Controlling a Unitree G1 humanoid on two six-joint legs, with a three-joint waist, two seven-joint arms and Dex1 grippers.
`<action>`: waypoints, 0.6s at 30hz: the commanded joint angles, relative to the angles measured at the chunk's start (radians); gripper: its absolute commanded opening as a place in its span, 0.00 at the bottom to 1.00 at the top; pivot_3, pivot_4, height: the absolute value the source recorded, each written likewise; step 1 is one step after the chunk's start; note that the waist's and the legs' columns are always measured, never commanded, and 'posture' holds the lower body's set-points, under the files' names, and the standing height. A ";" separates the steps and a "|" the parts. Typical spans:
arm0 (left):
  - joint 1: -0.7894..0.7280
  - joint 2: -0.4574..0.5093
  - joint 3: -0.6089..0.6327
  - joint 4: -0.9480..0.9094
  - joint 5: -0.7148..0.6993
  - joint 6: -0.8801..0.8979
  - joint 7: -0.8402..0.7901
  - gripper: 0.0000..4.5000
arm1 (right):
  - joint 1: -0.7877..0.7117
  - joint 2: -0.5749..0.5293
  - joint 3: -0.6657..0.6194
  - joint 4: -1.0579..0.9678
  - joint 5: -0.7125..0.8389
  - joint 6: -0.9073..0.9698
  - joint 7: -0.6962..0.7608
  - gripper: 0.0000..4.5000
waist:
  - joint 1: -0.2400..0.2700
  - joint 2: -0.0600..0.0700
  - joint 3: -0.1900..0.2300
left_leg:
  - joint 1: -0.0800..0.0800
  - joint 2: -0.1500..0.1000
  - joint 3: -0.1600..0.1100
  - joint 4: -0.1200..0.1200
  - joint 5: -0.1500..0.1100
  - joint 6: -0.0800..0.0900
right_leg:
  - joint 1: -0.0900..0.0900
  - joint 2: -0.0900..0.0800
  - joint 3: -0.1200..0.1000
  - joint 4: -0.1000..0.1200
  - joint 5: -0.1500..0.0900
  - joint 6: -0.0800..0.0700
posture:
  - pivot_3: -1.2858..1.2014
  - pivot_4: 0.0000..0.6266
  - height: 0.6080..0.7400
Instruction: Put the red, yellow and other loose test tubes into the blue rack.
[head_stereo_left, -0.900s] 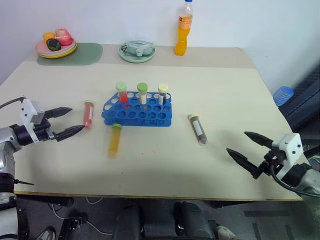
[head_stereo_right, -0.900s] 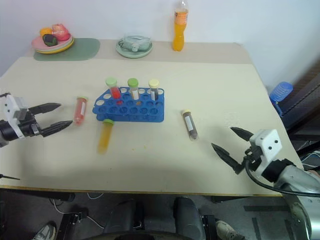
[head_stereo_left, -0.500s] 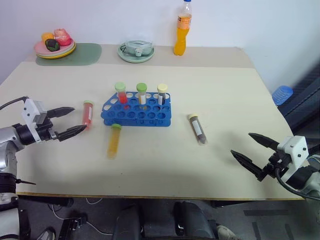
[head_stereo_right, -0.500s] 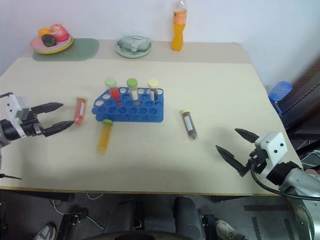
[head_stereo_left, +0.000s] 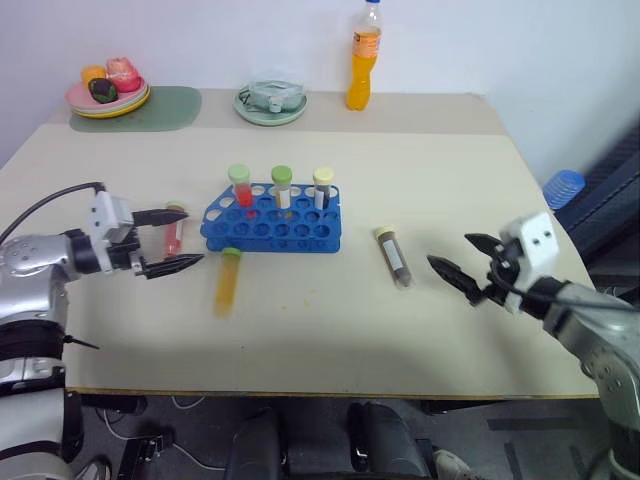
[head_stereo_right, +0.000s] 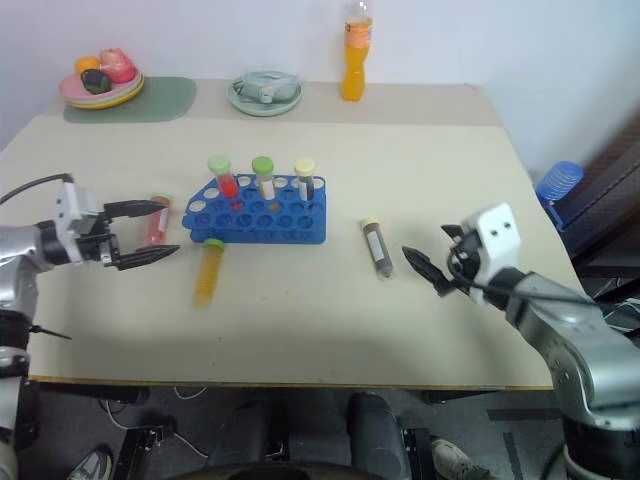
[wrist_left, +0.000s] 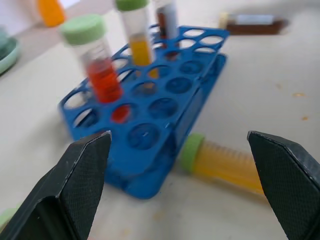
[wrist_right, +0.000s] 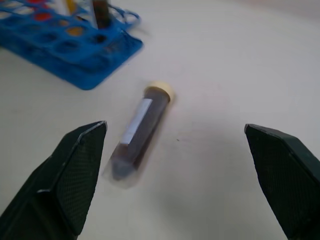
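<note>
The robot's right gripper needs to go to the brown tube next and close on its upper body (head_stereo_left: 391, 250) (wrist_right: 148, 116), just below the cream cap.
The blue rack (head_stereo_left: 270, 222) stands mid-table with three capped tubes upright in its back row. A loose red tube (head_stereo_left: 173, 234) lies left of it. My left gripper (head_stereo_left: 195, 235) is open, and from the head the red tube shows within the gap between its fingers. The yellow tube (head_stereo_left: 228, 281) lies in front of the rack and shows beside the rack's corner in the left wrist view (wrist_left: 220, 160). The brown tube (head_stereo_left: 394, 259) lies right of the rack. My right gripper (head_stereo_left: 448, 250) hovers open just right of it, pointing at the brown tube (wrist_right: 137, 132).
An orange drink bottle (head_stereo_left: 366, 55), a pale green dish (head_stereo_left: 272, 103) and a plate of fruit (head_stereo_left: 108, 92) on a green mat (head_stereo_left: 170, 105) stand along the far edge. A blue object (head_stereo_left: 565, 187) sits beyond the table's right edge.
My left gripper has moved right, up to the red tube. My right gripper has moved in from the table's front right corner toward the brown tube. The tubes lie where they were.
</note>
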 joint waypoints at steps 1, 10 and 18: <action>-0.047 -0.004 -0.020 -0.031 0.008 -0.009 -0.025 0.99 | -0.202 0.075 0.047 0.054 0.038 0.268 -0.105 1.00 | -0.001 0.000 0.000 | 0.000 0.000 0.000 0.000 0.000 0.000 | 0.000 0.000 0.000 0.000 0.001 0.001 | 0.52 0.24 1.00; -0.044 -0.036 -0.051 -0.155 -0.016 0.075 -0.027 0.99 | -0.488 0.210 0.134 0.304 -0.064 0.529 -0.185 1.00 | 0.004 0.000 0.000 | -0.016 0.000 0.000 0.003 0.004 -0.006 | -0.013 0.000 -0.001 0.003 0.002 0.003 | 0.52 0.24 1.00; -0.017 -0.029 -0.046 -0.207 -0.023 0.131 -0.029 0.99 | -0.521 0.196 0.222 0.468 -0.131 0.478 -0.140 1.00 | -0.008 0.000 0.000 | -0.016 -0.001 0.000 0.003 0.003 -0.005 | -0.013 0.000 -0.001 0.002 0.002 0.003 | 0.52 0.24 1.00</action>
